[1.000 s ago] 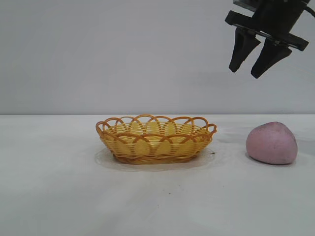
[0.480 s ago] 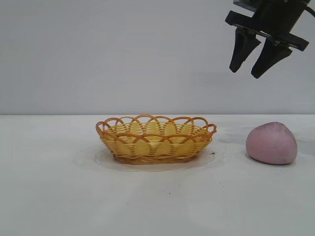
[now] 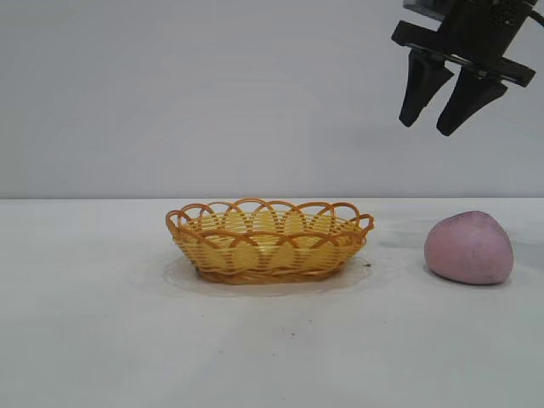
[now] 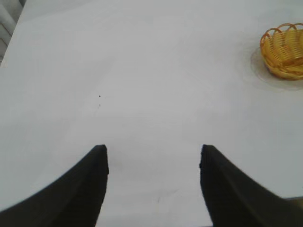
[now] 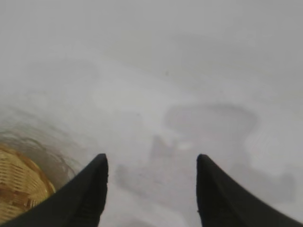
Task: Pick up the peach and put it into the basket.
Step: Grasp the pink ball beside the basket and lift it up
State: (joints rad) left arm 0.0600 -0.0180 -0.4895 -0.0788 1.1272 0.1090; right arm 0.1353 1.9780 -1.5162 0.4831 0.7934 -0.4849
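I should next lower my right gripper and close it on the peach's narrow top (image 3: 484, 222).
The peach (image 3: 470, 247) is a dusty-pink lump lying on the white table at the right in the exterior view. The basket (image 3: 269, 240), yellow wicker with an orange looped rim, stands empty at the middle. It also shows in the left wrist view (image 4: 285, 51) and at the edge of the right wrist view (image 5: 19, 189). My right gripper (image 3: 427, 128) hangs open and empty high above the table, up and a little left of the peach. My left gripper (image 4: 153, 150) is open and empty over bare table, away from the basket. The peach is out of both wrist views.
The white table (image 3: 102, 323) runs wide around the basket and peach, with a plain grey wall behind. The right gripper's shadow (image 5: 208, 127) falls on the table in the right wrist view.
The right gripper has shifted very slightly to the right. The peach and the basket have not moved.
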